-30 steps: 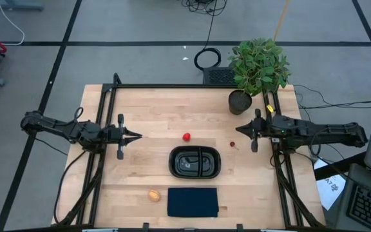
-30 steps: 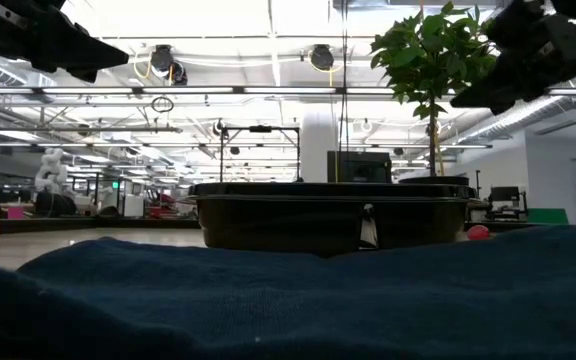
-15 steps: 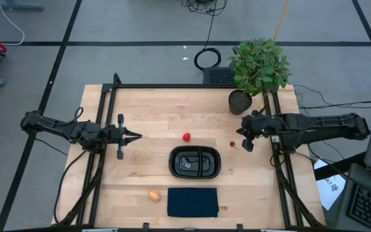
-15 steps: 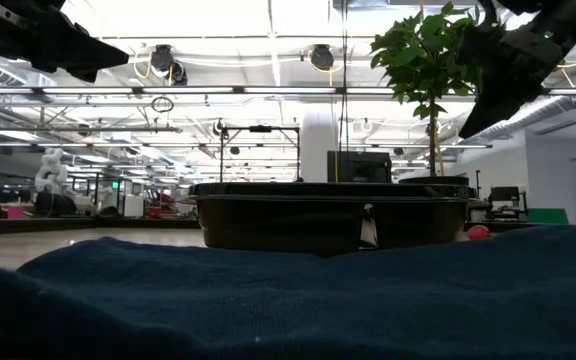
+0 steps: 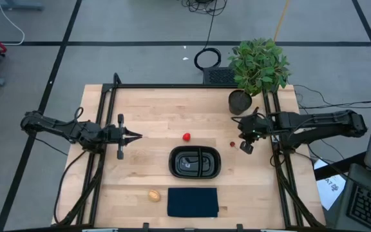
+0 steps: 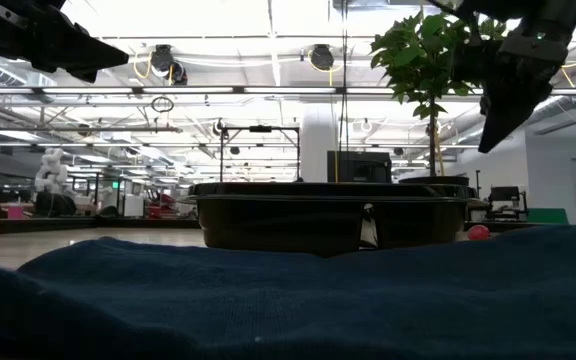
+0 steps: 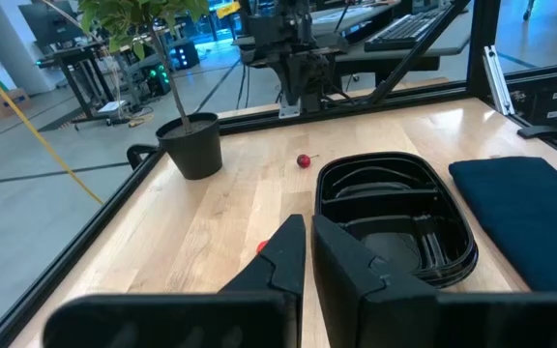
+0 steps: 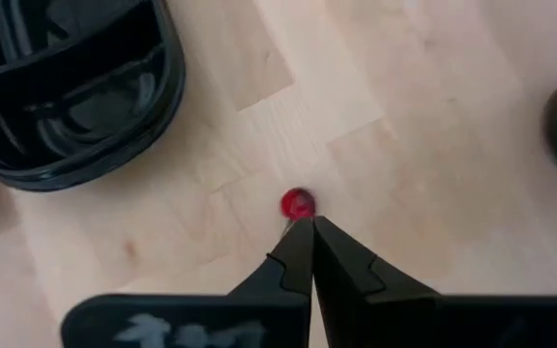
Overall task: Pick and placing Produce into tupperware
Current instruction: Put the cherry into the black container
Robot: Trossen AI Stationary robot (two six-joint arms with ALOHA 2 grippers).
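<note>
The robot's right gripper should close on the round body [image 5: 232, 144] [image 8: 298, 203] of the tiny dark red piece beside the tupperware, so that its thin stem stays free.
The black two-compartment tupperware [image 5: 195, 162] sits mid-table. A bright red ball [image 5: 186, 136] lies just beyond it, a tan-orange ball [image 5: 154, 195] lies near the front edge, and a tiny dark red piece [image 5: 232, 144] lies to the container's right. My right gripper [image 5: 238, 138] is shut and tipped downward. In the right wrist view its tips [image 8: 303, 224] hover just short of the tiny red piece [image 8: 296, 203], above the table. My left gripper [image 5: 138, 136] is shut and waits level over the table's left part, pointing toward the tupperware [image 7: 395, 213].
A flat dark blue cloth [image 5: 192, 202] lies at the near edge in front of the tupperware. A potted green plant [image 5: 256, 67] stands at the far right corner, close behind my right arm. Black frame rails [image 5: 102, 148] run along both table sides.
My right gripper has swung from level to pointing steeply down and shifted slightly toward the table's near edge, ending over the tiny dark red piece. Its fingers have stayed shut. The produce and the tupperware have stayed put.
</note>
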